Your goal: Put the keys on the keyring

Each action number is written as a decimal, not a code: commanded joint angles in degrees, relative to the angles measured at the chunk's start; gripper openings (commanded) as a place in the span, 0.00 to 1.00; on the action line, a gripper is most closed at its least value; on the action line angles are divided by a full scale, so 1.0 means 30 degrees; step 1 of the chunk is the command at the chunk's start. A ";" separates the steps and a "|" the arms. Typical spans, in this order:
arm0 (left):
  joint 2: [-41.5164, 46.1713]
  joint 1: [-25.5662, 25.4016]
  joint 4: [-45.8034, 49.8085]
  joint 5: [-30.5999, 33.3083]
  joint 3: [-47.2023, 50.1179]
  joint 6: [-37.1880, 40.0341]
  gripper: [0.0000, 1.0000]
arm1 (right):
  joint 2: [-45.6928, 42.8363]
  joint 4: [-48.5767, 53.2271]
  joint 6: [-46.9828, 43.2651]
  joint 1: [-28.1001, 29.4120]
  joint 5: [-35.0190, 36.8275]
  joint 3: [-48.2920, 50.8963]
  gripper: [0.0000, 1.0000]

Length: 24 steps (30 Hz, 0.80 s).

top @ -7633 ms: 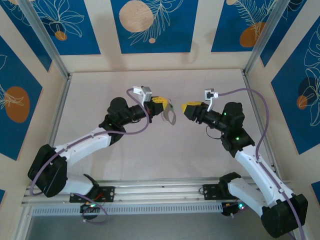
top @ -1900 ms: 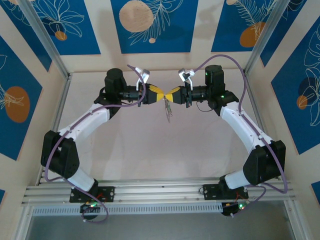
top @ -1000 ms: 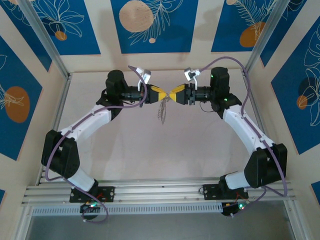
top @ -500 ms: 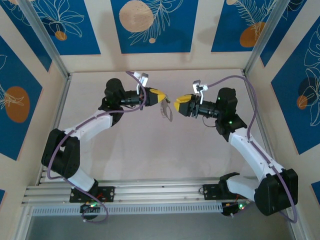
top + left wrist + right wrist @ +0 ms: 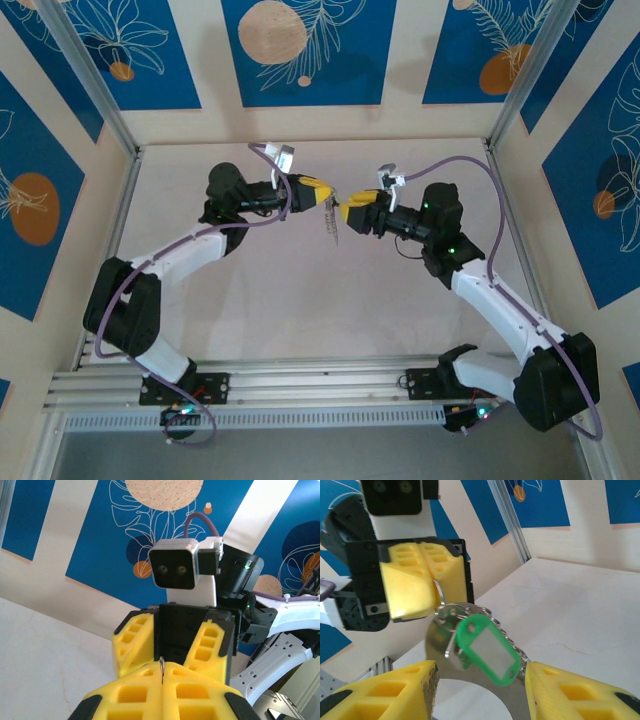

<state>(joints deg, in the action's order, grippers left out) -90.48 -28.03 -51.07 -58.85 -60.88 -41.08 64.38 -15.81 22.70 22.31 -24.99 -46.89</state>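
My right gripper's fingers are straddling the dangling green tag and chain, below the loop of the keyring, so next I need to bring that gripper closer and up to take the loop (image 5: 440, 592).
My left gripper (image 5: 322, 194) is shut on the keyring (image 5: 438, 591), a thin metal loop whose edge shows between its yellow fingers (image 5: 162, 666). Below that grip hangs the bunch of keys (image 5: 331, 226): a green tag (image 5: 487, 649), a short chain (image 5: 514, 639) and silvery metal pieces (image 5: 442, 630). My right gripper (image 5: 480, 674) faces the left one from the right, open, one yellow finger (image 5: 387, 692) on each side of the bunch. Whether either finger touches the bunch I cannot tell. In the left wrist view the right gripper (image 5: 172, 637) stands just beyond the left fingers.
Both arms meet high above the pale table (image 5: 300, 300), near its far middle. Metal frame posts (image 5: 92, 90) and patterned walls (image 5: 300, 50) close in the back and sides. The arm bases sit on the rail (image 5: 320, 385) at the near edge.
The grippers were tip to tip a second ago. The right one drew back down and right, opened wider, then came in again around the hanging bunch. The left stayed shut.
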 commanded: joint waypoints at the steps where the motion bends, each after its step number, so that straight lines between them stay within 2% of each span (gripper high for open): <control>1: 0.0626 -0.0235 -0.1258 -0.0154 -0.0098 -0.0336 0.00 | 0.0409 -0.0211 -0.0623 0.0168 0.0351 -0.0931 0.50; 13: 0.0655 -0.0498 -0.1244 -0.0123 -0.0294 -0.0428 0.00 | 0.1437 0.0094 -0.1334 0.0649 -0.0278 -0.2058 0.49; 17: 0.0727 -0.0516 -0.1258 -0.0043 -0.0360 -0.0472 0.00 | 0.1671 0.0384 -0.1677 0.0843 -0.0748 -0.2081 0.39; 24: 0.0858 -0.0507 -0.1573 0.0048 -0.0481 -0.0779 0.00 | 0.1288 0.0496 -0.1819 0.0962 -0.0897 -0.1327 0.13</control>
<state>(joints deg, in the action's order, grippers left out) -90.45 -28.86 -51.86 -58.22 -60.88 -42.54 68.75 -14.90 18.13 24.75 -27.00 -51.64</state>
